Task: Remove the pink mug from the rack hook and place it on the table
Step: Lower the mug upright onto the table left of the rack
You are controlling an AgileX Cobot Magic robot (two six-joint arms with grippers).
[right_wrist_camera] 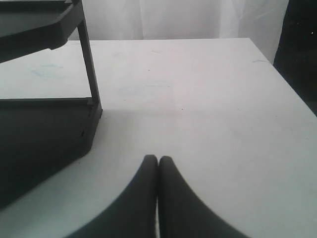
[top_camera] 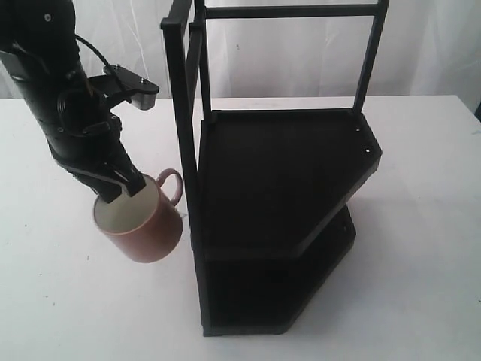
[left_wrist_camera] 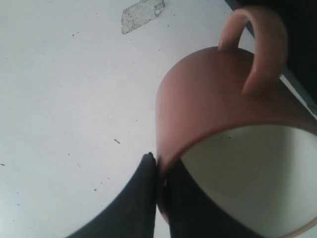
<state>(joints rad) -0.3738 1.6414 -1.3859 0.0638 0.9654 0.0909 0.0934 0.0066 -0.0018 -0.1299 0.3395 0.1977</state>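
Note:
The pink mug will go down on the white table (top_camera: 155, 275) close beside the black rack, where I will set it with my left gripper.
The pink mug (top_camera: 144, 223) hangs tilted just left of the black rack (top_camera: 278, 188), off its hook, with the cream inside facing up and the handle (top_camera: 172, 185) toward the rack. My left gripper (top_camera: 122, 189) is shut on the mug's rim, one finger inside and one outside. From the left wrist the mug (left_wrist_camera: 213, 99) fills the frame above the white table (left_wrist_camera: 64, 89), pinched at the rim by the left gripper (left_wrist_camera: 159, 166). My right gripper (right_wrist_camera: 158, 159) is shut and empty above the table (right_wrist_camera: 208, 99). The rack hook itself cannot be made out.
The tall two-tier rack stands in the middle of the table, its lower shelf (right_wrist_camera: 39, 129) showing in the right wrist view. A grey patch (left_wrist_camera: 142, 14) marks the tabletop near the mug. The table's right edge (right_wrist_camera: 292, 84) borders a dark gap.

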